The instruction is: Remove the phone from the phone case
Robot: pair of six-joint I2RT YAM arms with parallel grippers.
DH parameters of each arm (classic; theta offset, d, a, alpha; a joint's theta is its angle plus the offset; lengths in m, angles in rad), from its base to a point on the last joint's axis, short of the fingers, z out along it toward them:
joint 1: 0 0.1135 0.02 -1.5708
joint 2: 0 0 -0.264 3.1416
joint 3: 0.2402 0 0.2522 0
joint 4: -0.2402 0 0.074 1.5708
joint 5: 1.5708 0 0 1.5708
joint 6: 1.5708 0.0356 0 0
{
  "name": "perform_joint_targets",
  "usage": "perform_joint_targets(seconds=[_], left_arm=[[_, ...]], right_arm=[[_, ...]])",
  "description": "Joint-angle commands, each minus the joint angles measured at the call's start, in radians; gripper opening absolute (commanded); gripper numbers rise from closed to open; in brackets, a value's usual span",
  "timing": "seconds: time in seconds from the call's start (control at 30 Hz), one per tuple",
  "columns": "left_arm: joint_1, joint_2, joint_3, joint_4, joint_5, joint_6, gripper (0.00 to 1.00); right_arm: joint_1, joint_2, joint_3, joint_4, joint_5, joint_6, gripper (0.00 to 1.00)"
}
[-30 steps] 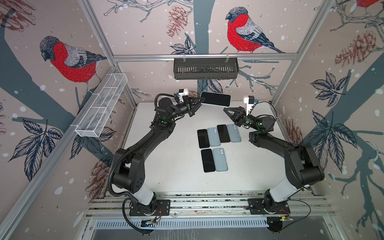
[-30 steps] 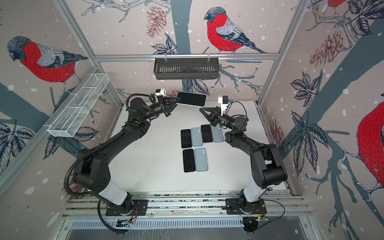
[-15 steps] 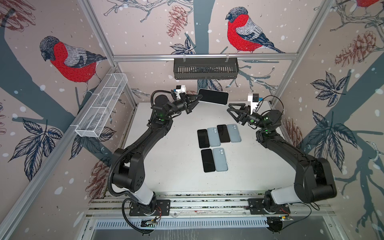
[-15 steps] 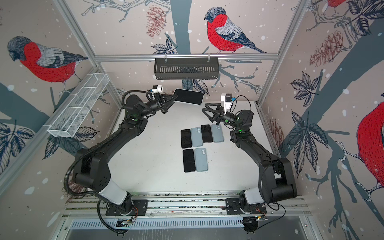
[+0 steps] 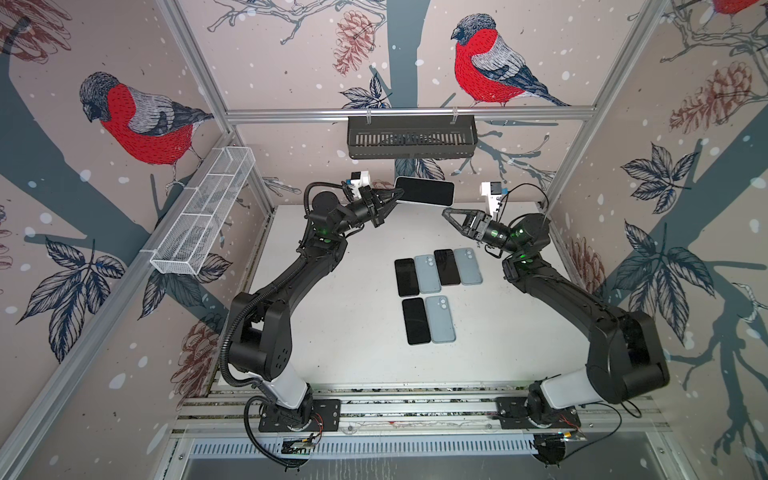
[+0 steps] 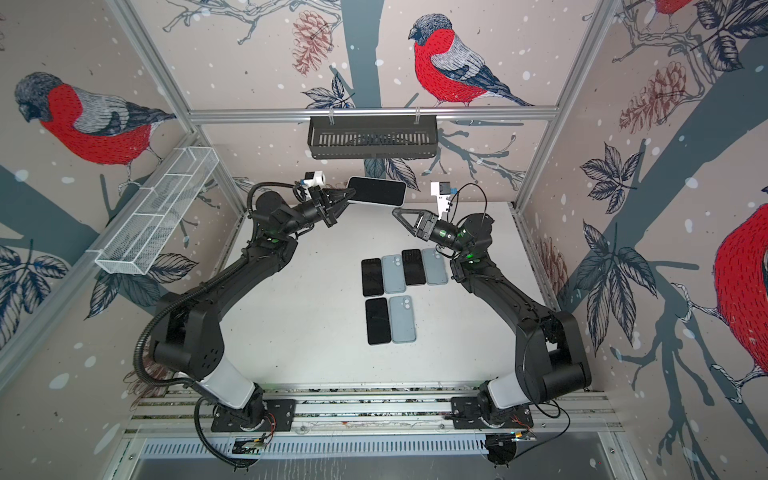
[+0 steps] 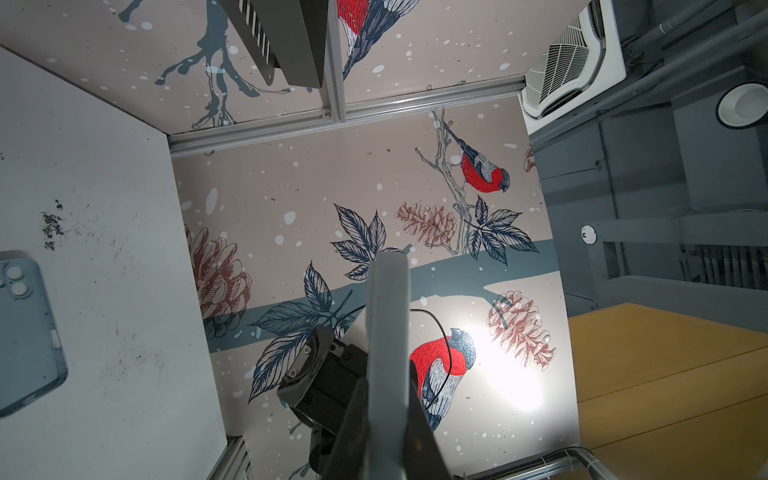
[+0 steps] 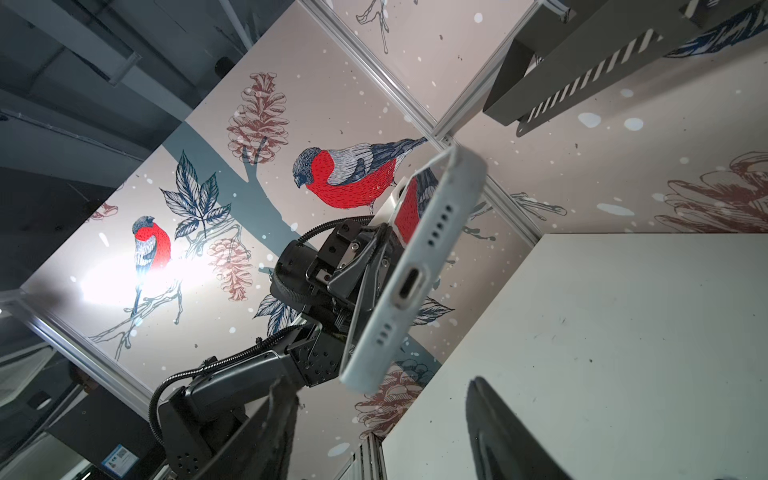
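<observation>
The case's port end slants above my right gripper's open fingers, so it should move nearer and grip the case's lower corner (image 8: 364,374).
The phone (image 5: 424,191) sits in its pale case, dark screen up, held in the air near the back wall, as both top views show (image 6: 376,191). My left gripper (image 5: 397,194) is shut on its left end. In the left wrist view the phone (image 7: 388,332) shows edge-on between the jaws of the left gripper (image 7: 384,415). My right gripper (image 5: 446,215) stands open just right of and below the phone's free end, not touching it. In the right wrist view the case's port end (image 8: 415,270) lies ahead of the right gripper (image 8: 380,390), whose jaws are spread.
On the white table (image 5: 332,332) lie bare black phones (image 5: 406,277) beside empty light blue cases (image 5: 428,273), in two rows. A black basket (image 5: 411,137) hangs on the back wall, just above the held phone. A white wire basket (image 5: 203,212) is on the left wall.
My right gripper has gone from shut to open, and its elbow has swung out to the right. The left gripper has kept its hold and shifted the phone slightly up and left.
</observation>
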Motion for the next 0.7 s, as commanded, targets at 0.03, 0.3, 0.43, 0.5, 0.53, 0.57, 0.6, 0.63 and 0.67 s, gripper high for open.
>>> perform_joint_targets(seconds=[0.03,0.3,0.43,0.5,0.53,0.57,0.6,0.63,0.67], left_arm=[[0.000,-0.015,-0.009,0.120,-0.012,-0.004,0.00],[-0.003,-0.022,-0.022,0.130,-0.016,-0.003,0.00],[-0.004,-0.026,-0.029,0.128,-0.016,0.000,0.00],[-0.004,-0.027,-0.031,0.126,-0.016,0.001,0.00],[-0.005,-0.027,-0.031,0.122,-0.016,0.003,0.00],[-0.003,-0.029,-0.031,0.120,-0.018,0.003,0.00],[-0.003,-0.029,-0.030,0.119,-0.018,0.003,0.00],[-0.004,-0.029,-0.030,0.119,-0.018,0.003,0.00],[-0.005,-0.029,-0.029,0.118,-0.017,0.002,0.00]], right_arm=[[-0.015,0.022,-0.007,0.134,0.023,0.126,0.62],[-0.015,0.046,0.028,0.177,0.008,0.168,0.44],[-0.015,0.048,0.025,0.177,-0.005,0.170,0.36],[-0.015,0.050,0.027,0.177,-0.008,0.170,0.27],[-0.015,0.048,0.027,0.177,-0.011,0.168,0.24],[-0.017,0.048,0.025,0.177,-0.011,0.166,0.20],[-0.017,0.047,0.024,0.178,-0.013,0.167,0.15],[-0.018,0.046,0.020,0.184,-0.015,0.166,0.12],[-0.018,0.047,0.014,0.195,-0.016,0.169,0.09]])
